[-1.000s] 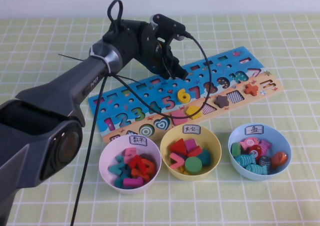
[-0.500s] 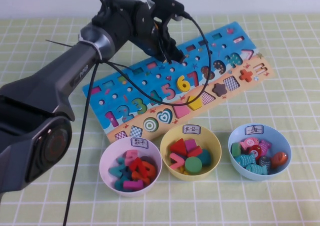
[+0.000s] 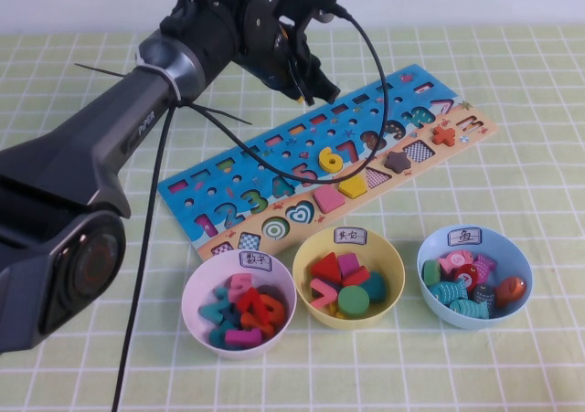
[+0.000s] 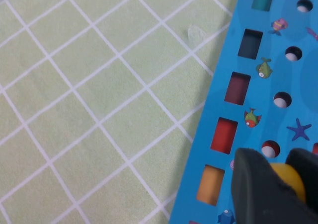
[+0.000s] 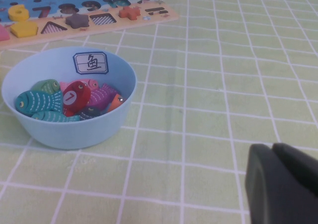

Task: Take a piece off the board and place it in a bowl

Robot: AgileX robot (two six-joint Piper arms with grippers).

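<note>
Next, the left gripper releases the yellow piece on the pink fish [image 3: 448, 269] beside the green piece in the light blue bowl.
My left gripper [image 3: 315, 88] hovers over the far edge of the board [image 3: 247, 161], shut on the piece [image 4: 290, 179], a small yellow thing showing between its black fingers. In the left wrist view the gripper [image 4: 278, 168] is above the board's [image 4: 278, 45] row of slots. The high view hides the piece behind the fingers. The light blue bowl [image 3: 526, 257] with several fish pieces stands at the front right, also in the right wrist view [image 5: 74, 129]. My right gripper [image 5: 285, 184] is shut and empty, low over the cloth beside that bowl.
A yellow bowl [image 3: 395, 268] of shape blocks and a pale pink bowl [image 3: 188, 295] of numbers stand in front of the board. The yellow 6 [image 3: 331, 159] and yellow pentagon [image 3: 354, 185] sit on the board. A black cable [image 3: 370, 110] loops over the board.
My left gripper has moved toward the far side and risen. The board's right end has swung away with it, so the board lies more steeply slanted.
</note>
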